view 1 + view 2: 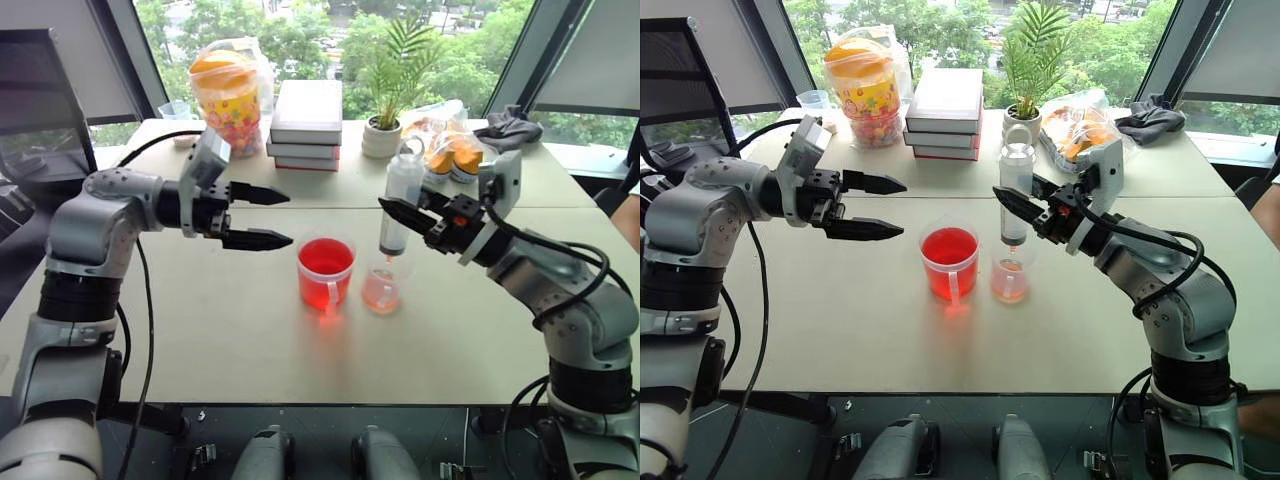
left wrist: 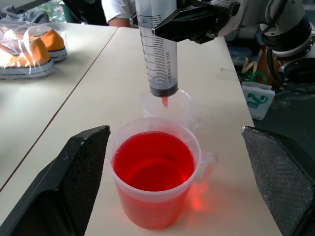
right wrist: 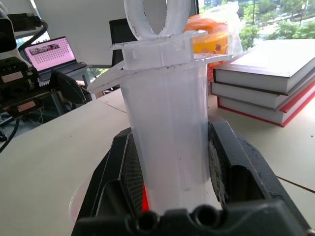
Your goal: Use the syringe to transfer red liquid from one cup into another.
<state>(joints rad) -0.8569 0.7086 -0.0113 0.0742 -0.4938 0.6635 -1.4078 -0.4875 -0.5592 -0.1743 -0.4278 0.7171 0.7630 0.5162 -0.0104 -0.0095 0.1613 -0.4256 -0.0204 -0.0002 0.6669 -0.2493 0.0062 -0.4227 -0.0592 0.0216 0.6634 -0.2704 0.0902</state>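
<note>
The robot's right gripper will put the syringe down on the bare table (image 1: 472, 277) beyond the small clear cup from the red cup.
The syringe (image 1: 402, 196) stands upright in my right gripper (image 1: 407, 217), which is shut on its clear barrel (image 3: 167, 128). The plunger is pushed right down. The orange tip (image 2: 165, 101) hangs in the mouth of the small clear cup (image 1: 381, 290), which holds a little pale red liquid. Just left of it stands the larger handled cup (image 1: 325, 271), mostly full of bright red liquid (image 2: 153, 161). My left gripper (image 1: 288, 218) hovers open to the left of the red cup and above it, holding nothing. Its fingers (image 2: 74, 182) frame the red cup in the left wrist view.
At the back of the table are a stack of books (image 1: 306, 125), a potted plant (image 1: 385, 125), a jar of colourful sweets (image 1: 230, 100), bagged orange shoes (image 1: 452, 152) and a dark cloth (image 1: 510, 125). A person's arm (image 1: 630, 215) shows at the right edge.
</note>
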